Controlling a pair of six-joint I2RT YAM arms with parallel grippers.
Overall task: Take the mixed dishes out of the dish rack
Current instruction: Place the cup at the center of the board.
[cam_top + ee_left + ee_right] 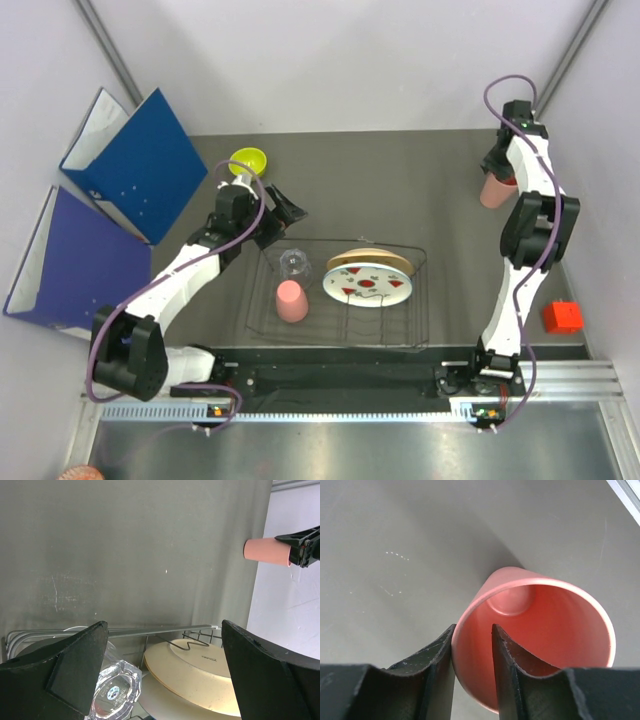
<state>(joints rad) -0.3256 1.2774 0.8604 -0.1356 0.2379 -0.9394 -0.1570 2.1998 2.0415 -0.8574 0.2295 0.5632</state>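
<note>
My left gripper should close around the raised base (290, 293) of the upside-down salmon-pink cup, which is in the dish rack next to the clear glass tumbler.
The black wire dish rack (415, 300) holds a clear glass tumbler (293, 263), an upturned salmon-pink cup (292, 301), a tan plate (368, 261) and a white plate with red marks (367, 286). The lime-green bowl (249, 161) sits on the table behind the rack. My left gripper (288, 213) is open and empty over the rack's back left corner. In the left wrist view (162, 630) the tumbler (112, 692) and tan plate (200, 672) lie below it. My right gripper (472, 630) is shut on the wall of a second pink cup (545, 630), upright at the far right (494, 190).
Two blue ring binders (140, 165) (75, 260) lean at the left wall. A small orange-red block (562, 317) lies at the right edge. The side walls stand close to both arms. The right gripper's cup also shows in the left wrist view (266, 551).
</note>
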